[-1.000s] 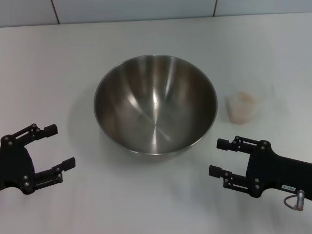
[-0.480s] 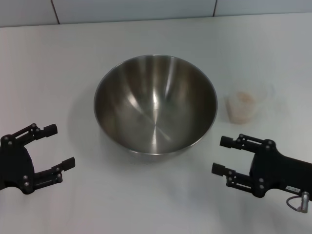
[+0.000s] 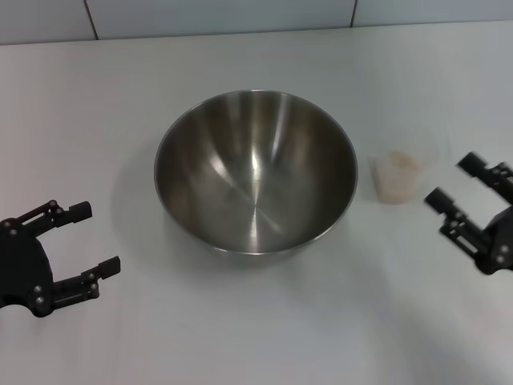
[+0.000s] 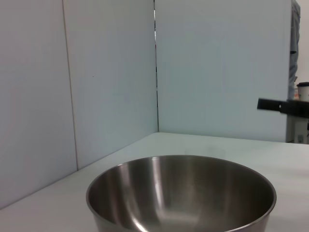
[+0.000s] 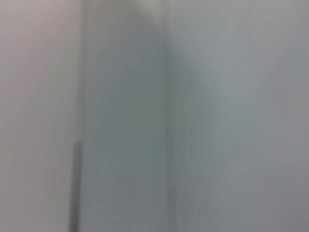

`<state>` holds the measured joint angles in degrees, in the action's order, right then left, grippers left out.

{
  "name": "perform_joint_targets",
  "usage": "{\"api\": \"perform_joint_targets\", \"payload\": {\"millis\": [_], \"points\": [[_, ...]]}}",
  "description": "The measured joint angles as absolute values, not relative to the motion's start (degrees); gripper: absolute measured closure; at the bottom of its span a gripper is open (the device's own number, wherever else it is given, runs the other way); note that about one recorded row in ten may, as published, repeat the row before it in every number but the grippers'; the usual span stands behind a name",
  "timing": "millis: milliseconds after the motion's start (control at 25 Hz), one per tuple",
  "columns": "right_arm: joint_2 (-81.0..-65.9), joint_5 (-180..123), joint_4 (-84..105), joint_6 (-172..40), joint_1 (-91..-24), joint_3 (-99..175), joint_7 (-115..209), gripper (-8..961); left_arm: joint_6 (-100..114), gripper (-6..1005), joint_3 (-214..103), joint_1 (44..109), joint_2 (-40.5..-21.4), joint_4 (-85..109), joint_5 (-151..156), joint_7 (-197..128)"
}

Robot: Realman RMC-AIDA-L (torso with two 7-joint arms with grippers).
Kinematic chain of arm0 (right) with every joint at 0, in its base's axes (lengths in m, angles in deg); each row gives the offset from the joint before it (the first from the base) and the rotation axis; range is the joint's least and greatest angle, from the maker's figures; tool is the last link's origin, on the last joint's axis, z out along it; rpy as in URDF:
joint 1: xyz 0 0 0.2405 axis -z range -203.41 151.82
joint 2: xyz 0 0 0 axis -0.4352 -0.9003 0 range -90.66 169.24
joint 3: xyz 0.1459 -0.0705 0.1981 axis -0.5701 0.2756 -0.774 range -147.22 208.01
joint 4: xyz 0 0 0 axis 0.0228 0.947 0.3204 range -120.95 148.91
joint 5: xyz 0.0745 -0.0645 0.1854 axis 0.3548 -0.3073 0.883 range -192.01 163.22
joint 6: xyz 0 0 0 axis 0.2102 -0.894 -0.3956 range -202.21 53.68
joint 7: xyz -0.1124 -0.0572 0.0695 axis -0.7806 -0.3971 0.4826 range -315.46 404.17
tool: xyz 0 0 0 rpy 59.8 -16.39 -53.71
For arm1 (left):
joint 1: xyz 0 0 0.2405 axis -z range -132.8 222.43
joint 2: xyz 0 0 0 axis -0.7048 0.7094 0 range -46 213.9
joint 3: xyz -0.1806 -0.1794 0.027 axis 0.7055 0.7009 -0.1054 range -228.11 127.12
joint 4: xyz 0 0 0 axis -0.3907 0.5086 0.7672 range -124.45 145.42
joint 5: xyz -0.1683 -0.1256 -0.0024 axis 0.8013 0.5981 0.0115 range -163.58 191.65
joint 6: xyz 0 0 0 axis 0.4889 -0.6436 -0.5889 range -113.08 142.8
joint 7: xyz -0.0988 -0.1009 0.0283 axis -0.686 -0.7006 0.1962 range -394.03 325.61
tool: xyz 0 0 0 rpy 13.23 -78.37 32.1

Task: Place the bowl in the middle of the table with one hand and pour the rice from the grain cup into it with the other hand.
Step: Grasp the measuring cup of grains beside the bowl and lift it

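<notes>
The robot's right gripper will next move to the grain cup's handle (image 3: 434,147), on the side of the grain cup away from the steel bowl, and close there.
The steel bowl (image 3: 256,170) stands empty in the middle of the white table (image 3: 240,64); the left wrist view shows its rim (image 4: 181,191) close in front. Just right of it stands the small clear grain cup (image 3: 398,175) with pale rice (image 3: 403,163) inside. My right gripper (image 3: 455,180) is open at the right edge, a short way right of the cup and apart from it. My left gripper (image 3: 90,237) is open at the lower left, well clear of the bowl, holding nothing.
Grey wall panels (image 3: 216,14) run along the table's far edge. In the left wrist view a black finger of the other arm (image 4: 282,105) shows beyond the bowl. The right wrist view shows only blurred wall.
My right gripper has swung from the front of the table, below the cup, up and out to the right, level with the cup. The left gripper, bowl and cup stayed put.
</notes>
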<state>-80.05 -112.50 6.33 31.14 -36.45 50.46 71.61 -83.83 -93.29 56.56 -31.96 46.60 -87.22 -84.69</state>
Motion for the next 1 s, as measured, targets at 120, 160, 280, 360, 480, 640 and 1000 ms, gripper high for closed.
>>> {"api": "perform_joint_targets", "payload": {"millis": [120, 160, 280, 360, 480, 640, 1000], "points": [[-80.10, -109.2, 9.3, 31.7, -34.9, 47.7, 68.2, 300, -83.9, 179, -93.3, 56.7, -31.91, 46.7, -87.2, -84.7], [-80.11, -108.5, 10.8, 31.8, -34.4, 45.7, 66.4, 300, -83.9, 179, -93.3, 56.9, -31.75, 46.7, -87.2, -84.7], [-80.13, -108.1, 14.9, 31.1, -33.0, 39.7, 60.1, 300, -83.9, 179, -93.3, 57.0, -31.63, 46.6, -87.2, -84.7], [-80.14, -108.0, 15.6, 30.7, -32.7, 38.7, 59.2, 300, -83.9, 179, -93.4, 57.1, -31.44, 46.5, -87.2, -84.7], [-80.15, -108.0, 16.7, 28.9, -32.2, 36.4, 58.3, 300, -83.9, 179, -93.5, 57.2, -31.31, 46.4, -87.2, -84.7], [-80.14, -107.9, 17.3, 24.5, -32.2, 34.5, 58.7, 301, -83.9, 179, -93.4, 57.4, -31.27, 46.4, -87.2, -84.7], [-80.00, -108.6, 17.4, 11.5, -34.5, 35.0, 59.7, 308, -84.1, 179, -93.4, 57.6, -31.03, 46.7, -87.2, -85.6]]}}
